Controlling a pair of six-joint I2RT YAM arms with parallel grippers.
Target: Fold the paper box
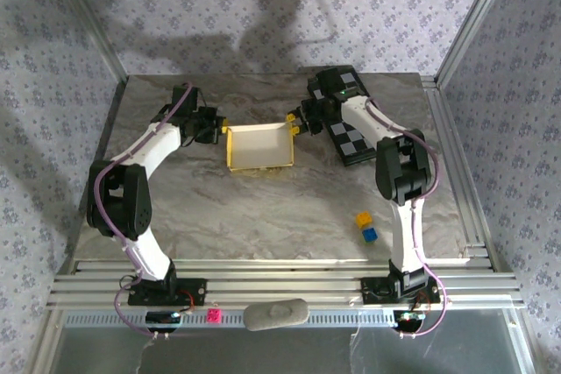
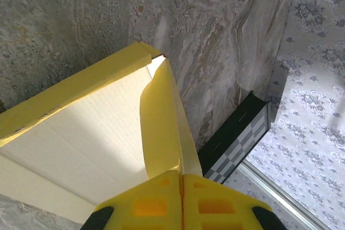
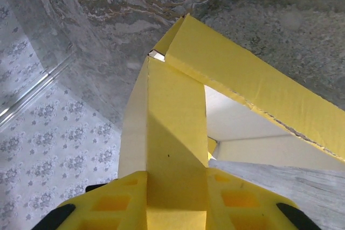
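The broad folded flap lies across its width between my right gripper's fingers, so I need to open them and pinch the lid's side edge [image 3: 147, 141] before I fold the lid down.
The paper box [image 1: 259, 146] lies open at the middle of the table, yellow outside and whitish inside, with its walls raised. My left gripper [image 1: 217, 129] is at the box's left wall. In the left wrist view its jaws [image 2: 182, 175] are pressed together on the thin upright wall of the paper box [image 2: 161, 127]. My right gripper [image 1: 296, 122] is at the box's right wall. In the right wrist view a broad folded flap of the paper box [image 3: 175, 127] fills the gap between that gripper's [image 3: 177, 173] fingers, which press on both of its sides.
A black-and-white chequered board [image 1: 351, 133] lies under the right arm, just right of the box. A small yellow cube [image 1: 363, 218] and a blue cube [image 1: 369, 235] sit near the front right. Metal rails edge the table, with patterned walls behind.
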